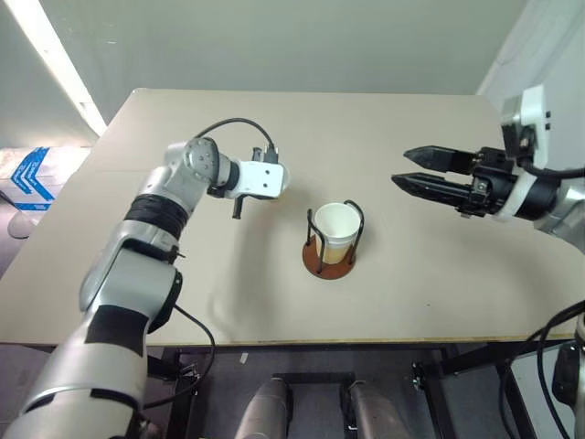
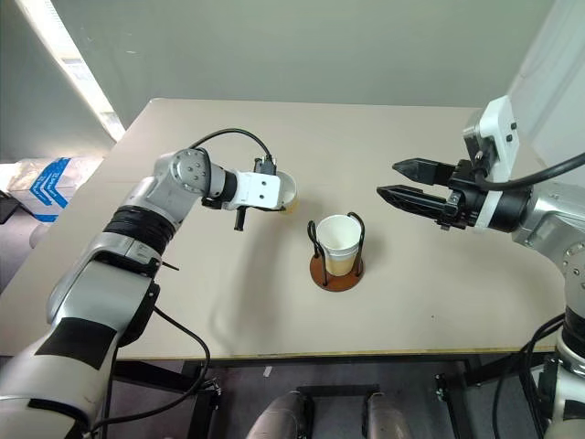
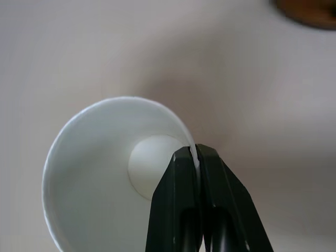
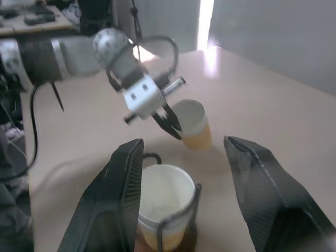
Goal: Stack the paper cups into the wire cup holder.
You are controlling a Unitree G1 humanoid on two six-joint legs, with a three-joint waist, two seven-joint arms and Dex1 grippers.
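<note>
Next, I will release the third paper cup from my left gripper inside the two nested paper cups standing in the wire cup holder (image 1: 338,217).
The wire cup holder (image 1: 331,263), a reddish-brown disc with black wire loops, stands mid-table with a paper cup (image 1: 335,224) upright inside it. A second paper cup (image 4: 193,125), tan outside and white inside, is upright just left of the holder. My left gripper (image 3: 195,153) is shut on that cup's rim, one finger inside and one outside the wall. Whether the cup rests on the table or hangs just above it I cannot tell. My right gripper (image 1: 399,167) hovers open and empty to the right of the holder, pointing toward it.
The beige table (image 1: 439,274) has its front edge close below the holder and its left edge slanting away. A blue and white item (image 1: 32,178) lies on the floor past the left edge. A black cable (image 1: 239,123) loops over my left wrist.
</note>
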